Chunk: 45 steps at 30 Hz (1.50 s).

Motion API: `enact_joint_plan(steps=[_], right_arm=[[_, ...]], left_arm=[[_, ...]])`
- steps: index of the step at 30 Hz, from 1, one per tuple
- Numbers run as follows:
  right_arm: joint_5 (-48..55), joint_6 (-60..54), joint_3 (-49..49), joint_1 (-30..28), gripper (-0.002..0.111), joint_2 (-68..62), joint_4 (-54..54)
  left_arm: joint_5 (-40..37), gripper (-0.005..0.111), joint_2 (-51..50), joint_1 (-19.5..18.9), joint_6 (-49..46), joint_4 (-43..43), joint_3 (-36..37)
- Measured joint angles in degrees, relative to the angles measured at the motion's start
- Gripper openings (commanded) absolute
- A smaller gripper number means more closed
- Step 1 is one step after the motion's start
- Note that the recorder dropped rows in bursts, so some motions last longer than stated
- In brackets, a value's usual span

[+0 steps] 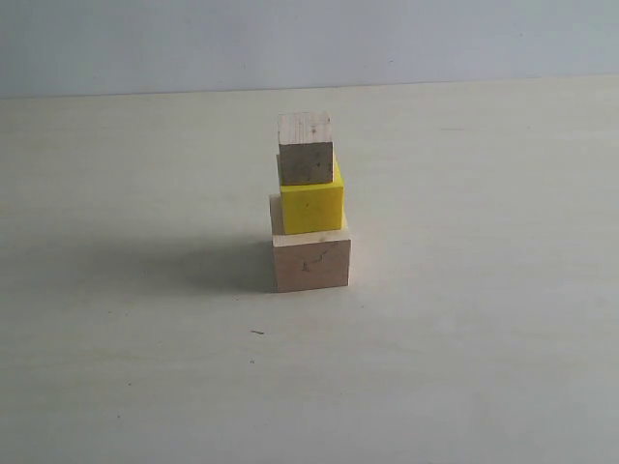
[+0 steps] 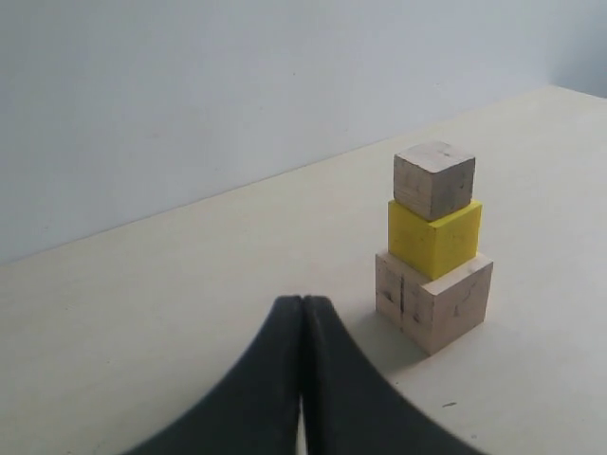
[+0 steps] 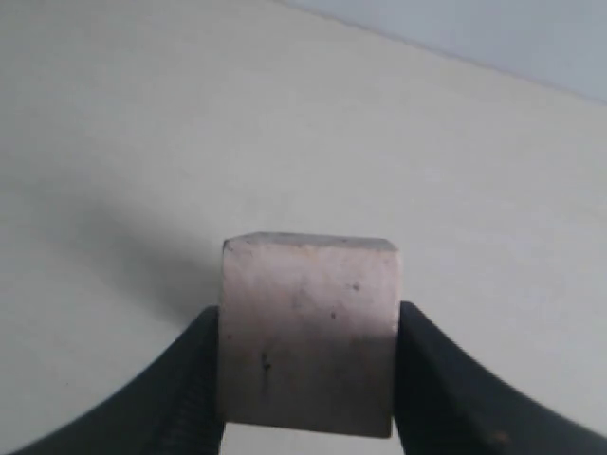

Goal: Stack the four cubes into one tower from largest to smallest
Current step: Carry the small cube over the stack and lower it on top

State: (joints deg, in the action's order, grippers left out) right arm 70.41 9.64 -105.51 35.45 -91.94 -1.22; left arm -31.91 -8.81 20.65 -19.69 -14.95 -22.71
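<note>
The tiniest wooden cube will go down from my right gripper onto the small wooden cube (image 1: 306, 127) above the yellow cube, where I need to set it.
A column of three cubes stands mid-table: the large pale wooden cube (image 1: 310, 260) at the bottom, the yellow cube (image 1: 311, 201) on it, a small wooden cube (image 1: 306, 147) on top. The left wrist view shows the same large cube (image 2: 434, 299), yellow cube (image 2: 434, 236) and small cube (image 2: 433, 178) beyond my left gripper (image 2: 303, 301), which is shut on nothing. My right gripper (image 3: 308, 327) is shut on the tiniest wooden cube (image 3: 308, 332), held above the bare table. Neither gripper shows in the exterior view.
The pale table (image 1: 116, 367) stretches on all sides of the column, up to a light blue-grey wall (image 1: 145, 43) at the back. A tiny dark speck (image 1: 257, 333) lies in front of the column.
</note>
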Motion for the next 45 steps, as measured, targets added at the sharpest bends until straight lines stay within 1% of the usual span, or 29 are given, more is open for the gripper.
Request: enact_joint_plan(steps=[3, 9, 15, 30, 39, 45], right_arm=[[0.0, 2.65, 2.42, 3.56, 0.0, -0.75, -1.36], [-0.1, 9.2, 3.1, 9.45, 0.0, -5.04, -8.56], [-0.22, 15.02, 3.1, 12.24, 0.0, -8.56, -12.59], [-0.9, 25.75, 3.1, 12.08, 0.0, -13.54, -12.92], [-0.93, 27.66, 3.12, 9.12, 0.0, -13.75, -10.69], [-1.04, 27.88, 3.21, 9.01, 0.0, -15.07, -10.13]], left_arm=[[0.0, 0.001, 0.31, 0.0, 0.0, 0.0, 0.0], [0.0, 0.001, 4.2, 0.0, 0.0, 0.0, 0.0], [0.05, 0.001, 5.9, 0.0, 0.0, 0.0, 0.0], [0.05, 0.001, 5.9, 0.0, 0.0, 0.0, 0.0], [0.05, 0.001, 5.9, 0.0, 0.0, 0.0, 0.0], [0.05, 0.001, 5.9, 0.0, 0.0, 0.0, 0.0]])
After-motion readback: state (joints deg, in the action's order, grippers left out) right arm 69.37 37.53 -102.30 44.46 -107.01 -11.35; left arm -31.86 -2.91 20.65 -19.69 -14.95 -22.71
